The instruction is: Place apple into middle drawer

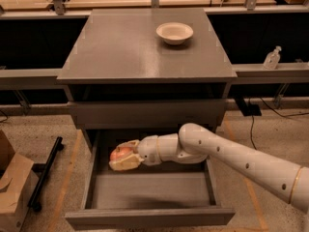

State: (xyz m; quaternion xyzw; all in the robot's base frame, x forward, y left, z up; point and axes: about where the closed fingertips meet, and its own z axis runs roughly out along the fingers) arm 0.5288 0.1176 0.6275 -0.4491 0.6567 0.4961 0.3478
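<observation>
My gripper will set the apple free on the bottom of the middle drawer, near its front panel (129, 187), over toward the side where the cardboard box is.
The grey middle drawer (145, 192) stands pulled out below the cabinet's shut top drawer front (147, 114). My gripper (123, 157) reaches in from the right on a white arm and is shut on the red apple (120, 153). It holds the apple over the drawer's back left part, just under the top drawer front, a little above the drawer floor. The pale fingers (126, 165) wrap around most of the apple, so only its upper red side shows.
A cream-white bowl (175, 33) sits on the cabinet top (130, 47) at the back right. A cardboard box (12, 187) and a black bar (46, 173) lie on the floor at left. A clear bottle (272, 58) stands on a ledge at right.
</observation>
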